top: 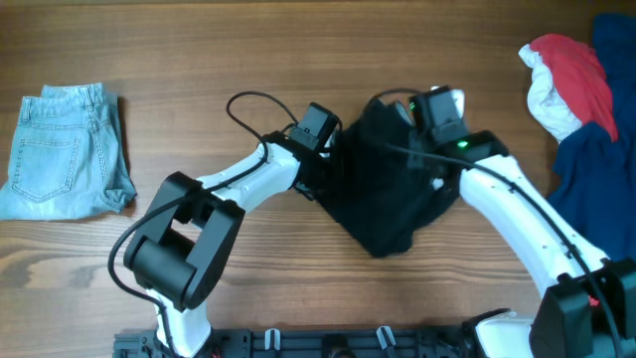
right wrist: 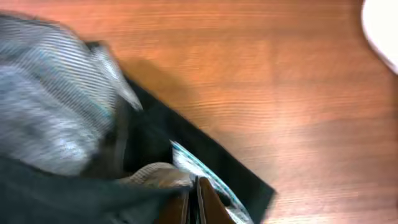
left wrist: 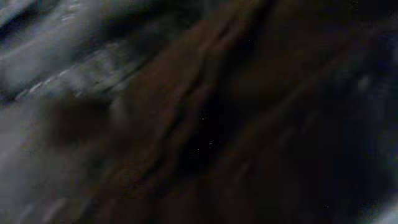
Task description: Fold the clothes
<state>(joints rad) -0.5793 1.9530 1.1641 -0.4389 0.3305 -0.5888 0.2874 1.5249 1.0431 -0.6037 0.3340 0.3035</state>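
Note:
The black garment is bunched up with its grey inner side showing, so I should grab the garment's inner layer (right wrist: 157, 175) by its corner with my right gripper and pull the garment wide.
A black garment (top: 388, 189) lies bunched in the middle of the table. My left gripper (top: 320, 149) is at its left edge. The left wrist view shows only blurred dark fabric (left wrist: 205, 124) and no fingers. My right gripper (top: 429, 121) is at the garment's far right corner. In the right wrist view its fingers (right wrist: 194, 200) are pressed together on a fold of the black garment (right wrist: 180, 140). The garment's grey striped inner side (right wrist: 50, 112) and a white band with blue stitching (right wrist: 202, 171) show there.
Folded light blue denim shorts (top: 65, 149) lie at the far left. A pile of red, white and blue clothes (top: 576, 89) sits at the right edge, and its white part shows in the right wrist view (right wrist: 382, 31). Bare wood lies in front of the garment.

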